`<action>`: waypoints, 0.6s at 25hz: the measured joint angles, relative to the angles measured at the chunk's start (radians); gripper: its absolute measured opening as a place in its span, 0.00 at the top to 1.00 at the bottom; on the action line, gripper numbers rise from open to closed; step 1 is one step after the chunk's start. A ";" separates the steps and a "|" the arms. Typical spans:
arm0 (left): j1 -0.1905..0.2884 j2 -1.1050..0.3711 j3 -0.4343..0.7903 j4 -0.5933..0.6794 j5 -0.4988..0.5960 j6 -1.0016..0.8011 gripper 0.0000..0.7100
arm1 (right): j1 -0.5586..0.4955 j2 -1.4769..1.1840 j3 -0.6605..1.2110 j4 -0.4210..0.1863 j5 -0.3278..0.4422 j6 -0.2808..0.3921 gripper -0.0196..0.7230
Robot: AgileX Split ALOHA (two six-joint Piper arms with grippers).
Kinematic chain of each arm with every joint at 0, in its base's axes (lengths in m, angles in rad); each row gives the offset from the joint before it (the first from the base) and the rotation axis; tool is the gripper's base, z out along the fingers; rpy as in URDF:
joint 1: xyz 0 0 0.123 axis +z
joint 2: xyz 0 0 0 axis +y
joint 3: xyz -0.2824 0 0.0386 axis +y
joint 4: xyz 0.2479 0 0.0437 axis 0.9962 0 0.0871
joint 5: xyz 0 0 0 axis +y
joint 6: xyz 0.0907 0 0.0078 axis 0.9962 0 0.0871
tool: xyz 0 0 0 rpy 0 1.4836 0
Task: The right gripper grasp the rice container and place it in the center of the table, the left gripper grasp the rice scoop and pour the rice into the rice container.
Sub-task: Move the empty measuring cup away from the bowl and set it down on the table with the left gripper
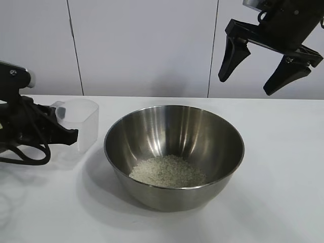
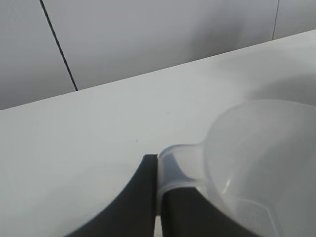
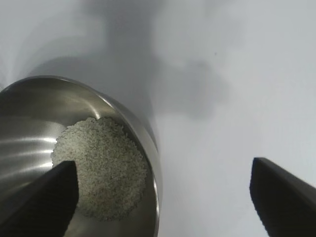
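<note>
I will use my left gripper to set the clear rice scoop, now low beside the bowl, down and let go of it on the white table (image 1: 90, 170) close beside the steel rice container.
The steel rice container (image 1: 174, 152) stands mid-table on the white table (image 1: 283, 167) with a heap of rice (image 1: 168, 172) in its bottom; it also shows in the right wrist view (image 3: 74, 128) with the rice (image 3: 101, 168). My left gripper (image 1: 71, 134) at the left is shut on the tab handle of the clear rice scoop (image 1: 81, 123), which looks empty and sits low beside the bowl. In the left wrist view the gripper (image 2: 159, 170) pinches the scoop's (image 2: 261, 158) handle. My right gripper (image 1: 246, 86) hangs open and empty high above the bowl's right side; it also shows in its wrist view (image 3: 163, 187).
A white panelled wall (image 1: 142, 45) stands behind the table. Bare tabletop lies to the right of and in front of the bowl.
</note>
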 joint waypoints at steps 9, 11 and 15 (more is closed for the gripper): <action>0.000 0.071 -0.012 -0.004 -0.002 0.000 1.00 | 0.000 0.000 0.000 0.000 -0.003 0.000 0.09; 0.000 0.071 -0.012 -0.024 -0.002 0.000 1.00 | 0.000 0.000 0.000 0.000 -0.004 0.000 0.09; 0.000 0.071 -0.012 -0.062 -0.002 -0.001 1.00 | 0.000 0.000 0.000 0.000 -0.011 0.000 0.09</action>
